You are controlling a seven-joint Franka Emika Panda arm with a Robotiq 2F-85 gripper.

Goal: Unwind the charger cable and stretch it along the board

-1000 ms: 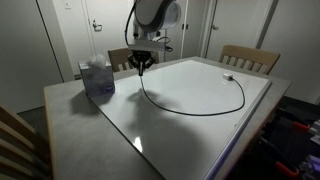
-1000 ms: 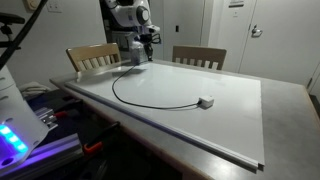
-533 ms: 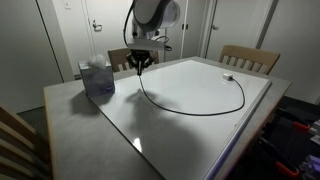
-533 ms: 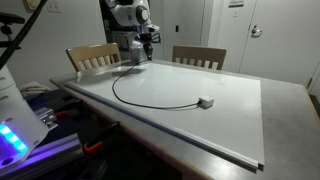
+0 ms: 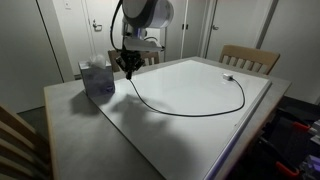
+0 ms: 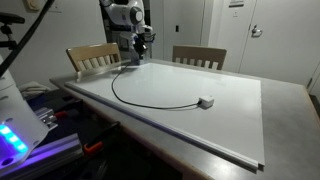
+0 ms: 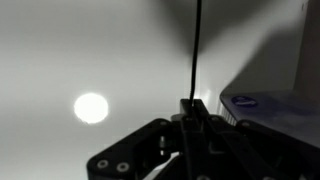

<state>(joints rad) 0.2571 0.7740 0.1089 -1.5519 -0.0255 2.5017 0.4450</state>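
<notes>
Next, my gripper sets the end of the cable down and releases it on the grey tabletop just off the board's edge (image 5: 95,116), close to the tissue box.
The black charger cable (image 5: 190,108) lies in a wide curve on the glossy white board (image 5: 200,135), also the cable (image 6: 150,102) on the board (image 6: 230,125). Its whitish plug block (image 5: 228,77) rests near one long edge, seen as the block (image 6: 206,101) too. My gripper (image 5: 127,72) hangs just above the board's corner near the chair, shut on the cable's other end; it shows as the gripper (image 6: 137,58). In the wrist view the gripper (image 7: 190,108) pinches the cord (image 7: 196,50), which runs straight away from the jaws.
A blue-grey tissue box (image 5: 97,78) stands on the grey tabletop beside the board, close to the gripper, and fills the wrist view's corner as the box (image 7: 275,108). Wooden chairs (image 5: 248,58) (image 6: 92,57) sit at the table's far side.
The gripper has moved with the cable end toward the tissue box and the board's corner, drawing that end of the curve outward. The plug block has stayed put.
</notes>
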